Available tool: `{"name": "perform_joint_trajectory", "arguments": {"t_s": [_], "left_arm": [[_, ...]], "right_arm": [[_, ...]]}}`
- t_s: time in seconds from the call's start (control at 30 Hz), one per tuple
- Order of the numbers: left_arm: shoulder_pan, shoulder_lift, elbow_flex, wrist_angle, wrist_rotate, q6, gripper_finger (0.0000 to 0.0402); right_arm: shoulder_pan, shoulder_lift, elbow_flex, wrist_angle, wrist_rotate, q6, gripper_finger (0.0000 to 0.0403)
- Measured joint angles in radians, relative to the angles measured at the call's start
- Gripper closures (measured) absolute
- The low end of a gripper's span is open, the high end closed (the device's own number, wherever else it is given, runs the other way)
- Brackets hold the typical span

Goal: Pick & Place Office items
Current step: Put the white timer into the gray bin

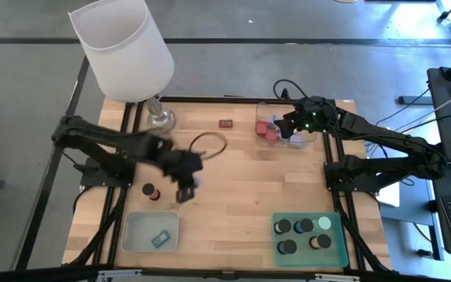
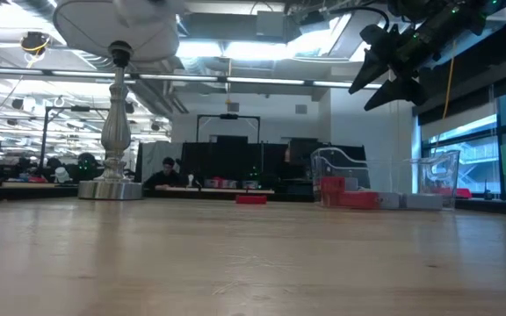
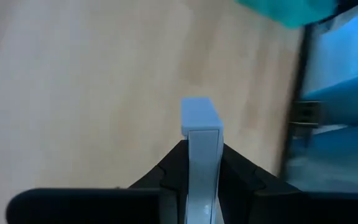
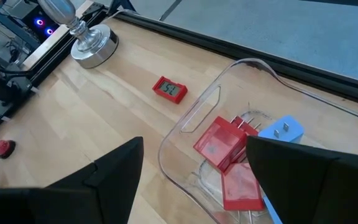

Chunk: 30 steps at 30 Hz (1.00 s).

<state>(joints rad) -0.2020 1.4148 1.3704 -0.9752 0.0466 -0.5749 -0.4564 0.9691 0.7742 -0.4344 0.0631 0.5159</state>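
Observation:
My left gripper needs to let go of the lilac-blue block in the grey tray [image 1: 153, 229], beside the teal piece.
My left gripper [image 1: 186, 190] hangs above the table's middle left, shut on a lilac-blue block [image 3: 199, 117]. A dark-topped cylinder with a red band around its lower body [image 1: 151, 191] stands on the wood just left of it. My right gripper [image 1: 290, 125] hovers open over the clear tray [image 4: 197, 112] at the far right, touching nothing. In that tray lie red blocks [image 4: 219, 146] and a blue plug-like piece [image 4: 281, 132]. A small red flat item [image 1: 225, 124] lies on the wood left of the tray. My left gripper pinches the lilac-blue block by its two long sides [image 3: 204, 155] between its two fingers [image 3: 173, 177]. The block lies along the fingers and its free end [image 3: 199, 112] sticks out beyond their tips. It is lifted clear of the table, fingers slanting downward.
A large white-shaded lamp [image 1: 128, 47] stands at the far left. A grey tray [image 1: 135, 227] with a teal piece sits near left. A green tray [image 1: 335, 251] holding several dark cylinders sits near right. A dark cable loop [image 1: 210, 145] hangs from my left arm, above mid-table.

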Motion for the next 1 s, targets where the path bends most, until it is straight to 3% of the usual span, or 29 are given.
{"name": "perform_joint_trajectory", "arguments": {"t_s": [0.17, 0.33, 0.53, 0.73, 1.0], "left_arm": [[-0.255, -0.030, -0.029, -0.019, -0.075, -0.378, 0.0346], [-0.472, 0.008, -0.084, -0.030, -0.067, -0.637, 0.0346], [-0.607, 0.062, -0.186, -0.027, -0.071, -0.931, 0.0346], [-0.634, 0.132, -0.264, -0.021, -0.037, -0.999, 0.0346], [-0.634, 0.220, -0.310, -0.015, 0.050, -0.898, 0.0345]], "right_arm": [[0.000, 0.000, 0.000, 0.000, 0.042, 0.000, 0.0117], [0.000, 0.000, 0.000, 0.030, 0.084, -0.001, 0.0117], [0.000, 0.000, 0.000, 0.073, 0.087, -0.005, 0.0117], [0.000, 0.000, 0.000, 0.084, 0.081, -0.004, 0.0117], [0.000, 0.000, 0.000, 0.083, 0.075, 0.000, 0.0117]]}}
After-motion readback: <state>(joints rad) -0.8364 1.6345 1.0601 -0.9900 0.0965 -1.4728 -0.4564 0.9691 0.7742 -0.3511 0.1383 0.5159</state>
